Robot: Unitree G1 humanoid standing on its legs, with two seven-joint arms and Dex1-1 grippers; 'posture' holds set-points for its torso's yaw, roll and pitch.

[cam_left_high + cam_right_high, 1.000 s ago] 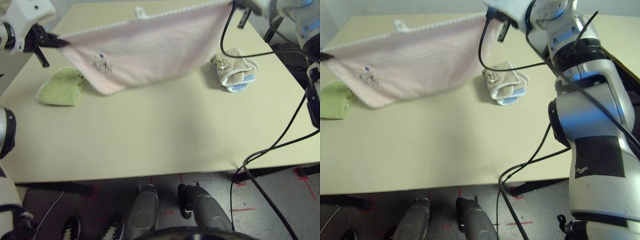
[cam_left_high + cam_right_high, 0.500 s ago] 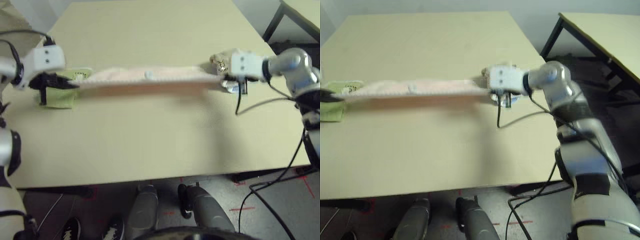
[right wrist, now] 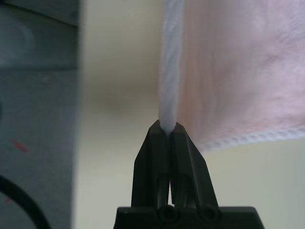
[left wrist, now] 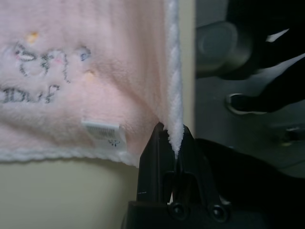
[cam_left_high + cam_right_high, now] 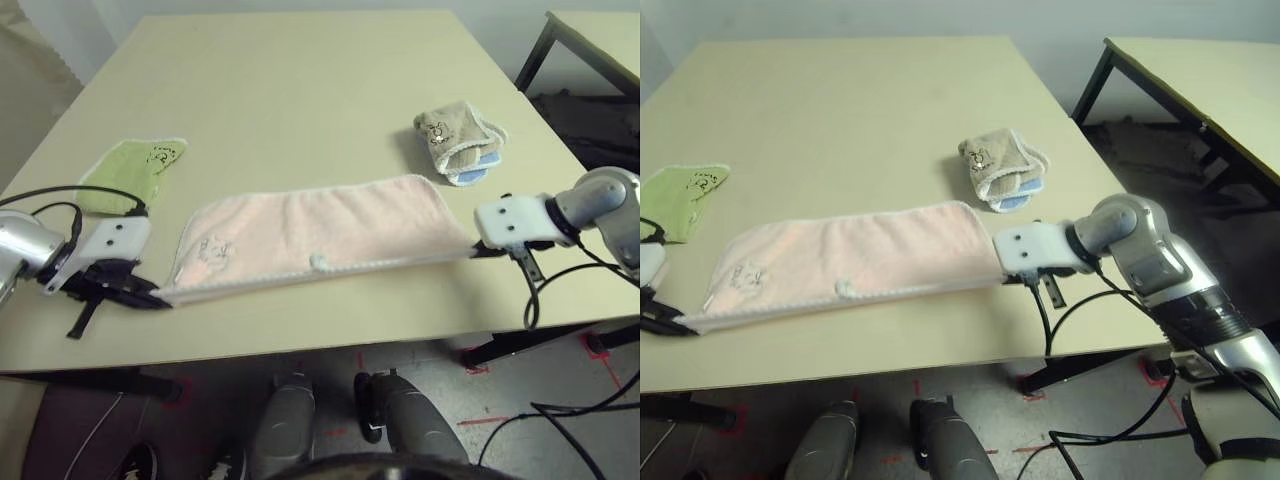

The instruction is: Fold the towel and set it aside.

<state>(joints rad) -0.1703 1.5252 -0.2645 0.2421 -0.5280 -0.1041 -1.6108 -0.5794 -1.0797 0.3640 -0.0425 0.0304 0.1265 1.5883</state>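
Observation:
The robot's left gripper should release the pink towel's near corner, now held low at the table edge, by that towel's far corner, beside the green towel (image 5: 170, 208).
The pale pink towel (image 5: 320, 228) lies unfolded in a single layer along the front of the table (image 5: 300, 90). Its white scalloped edge faces the front edge, and its dark cartoon print (image 5: 212, 250) is near the left end. A small white tag (image 5: 318, 262) shows on the near edge. My left gripper (image 5: 160, 298) is shut on the towel's near left corner, low at the table edge; the left wrist view shows the white edging (image 4: 172, 95) pinched between its fingers. My right gripper (image 5: 478, 250) is shut on the near right corner, with the edging (image 3: 167, 71) between its tips.
A small green towel (image 5: 130, 172) lies at the left behind the pink one. Folded beige-and-blue towels (image 5: 458, 140) sit at the back right. Black cables (image 5: 530, 300) hang off the right arm past the table's front edge. A second table (image 5: 600, 40) stands to the far right.
Both grippers have come down and toward the front edge with the towel's corners. The towel, held stretched in the air a second ago, now lies unfolded on the table, its near edge still held. The camera has barely shifted.

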